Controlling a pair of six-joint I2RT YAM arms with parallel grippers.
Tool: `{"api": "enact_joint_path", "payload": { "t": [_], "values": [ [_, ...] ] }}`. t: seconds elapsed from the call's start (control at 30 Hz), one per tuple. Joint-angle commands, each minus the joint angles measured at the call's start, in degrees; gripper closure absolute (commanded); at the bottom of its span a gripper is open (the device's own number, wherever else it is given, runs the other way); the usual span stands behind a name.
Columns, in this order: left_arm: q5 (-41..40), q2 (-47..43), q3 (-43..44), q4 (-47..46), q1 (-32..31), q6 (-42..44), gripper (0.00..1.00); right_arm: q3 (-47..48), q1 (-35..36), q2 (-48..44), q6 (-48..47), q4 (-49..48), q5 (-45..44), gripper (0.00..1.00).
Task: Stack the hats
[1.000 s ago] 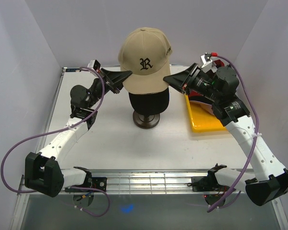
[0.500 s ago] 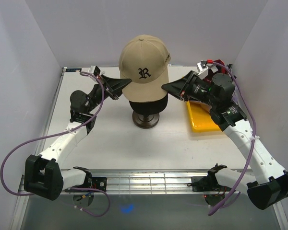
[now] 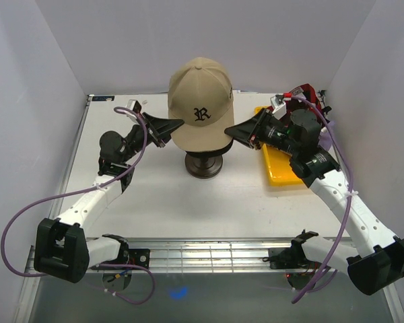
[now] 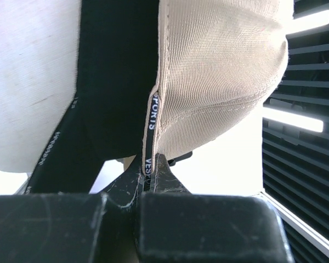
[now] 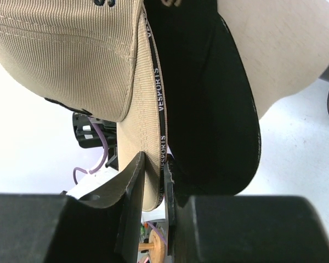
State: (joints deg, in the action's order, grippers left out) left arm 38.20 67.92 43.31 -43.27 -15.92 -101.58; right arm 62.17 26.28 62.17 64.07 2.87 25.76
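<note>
I will open my left gripper and take the tan rim's edge nearer its front (image 3: 178, 139) to square it, because the tan rim sits crooked over the black rim.
A tan hat with a black "R" (image 3: 200, 101) hangs over the beige mannequin head, just above a black hat (image 3: 209, 147) that sits on that head. My left gripper (image 3: 177, 123) is shut on the tan hat's left rim. My right gripper (image 3: 230, 130) is shut on its right rim. In the left wrist view the fingers (image 4: 148, 167) pinch the tan hat's (image 4: 219, 82) brim edge, beside the black hat (image 4: 115, 82) and the head (image 4: 33, 82). In the right wrist view the jaws (image 5: 153, 170) clamp the tan (image 5: 60, 55) rim, with the black hat (image 5: 208, 109) to their right.
The mannequin stands on a dark round base (image 3: 204, 165) at the table's middle. A yellow tray (image 3: 281, 171) lies to the right under my right arm. A red piece of fabric (image 3: 304, 90) shows behind that arm. White walls close in on three sides.
Both grippers have come down and slightly inward with the tan hat, which now covers most of the black hat on the mannequin head.
</note>
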Motion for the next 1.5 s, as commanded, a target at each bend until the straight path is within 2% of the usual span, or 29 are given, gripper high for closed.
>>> {"api": "enact_joint_path", "payload": {
  "t": [0.0, 0.37, 0.63, 1.03, 1.37, 1.47],
  "values": [
    [4.2, -2.4, -1.3, 0.6, 0.5, -0.1, 1.00, -2.2, -0.9, 0.3, -4.0, 2.6, -4.4, 0.92],
    [6.3, -2.7, 1.5, 8.7, 1.1, 5.1, 1.00, -5.2, -3.5, 0.1, -3.8, 2.1, -2.6, 0.92],
    [7.9, -3.7, 3.3, 12.1, 1.7, 8.2, 0.76, -4.8, -4.1, -0.2, -3.1, 1.7, -2.2, 0.92],
    [11.2, -3.8, 6.1, 14.4, 2.6, 10.5, 0.72, -3.1, -4.3, 0.2, -2.6, 1.9, -2.1, 0.91],
    [13.7, -4.4, 6.4, 14.4, 3.7, 11.6, 0.59, -1.4, -4.5, 1.1, -1.3, 2.0, -2.7, 0.91],
    [14.6, -4.4, 6.5, 14.4, 3.9, 11.9, 0.57, -1.1, -4.6, 1.5, -1.2, 2.0, -2.7, 0.91]
  ]
}}
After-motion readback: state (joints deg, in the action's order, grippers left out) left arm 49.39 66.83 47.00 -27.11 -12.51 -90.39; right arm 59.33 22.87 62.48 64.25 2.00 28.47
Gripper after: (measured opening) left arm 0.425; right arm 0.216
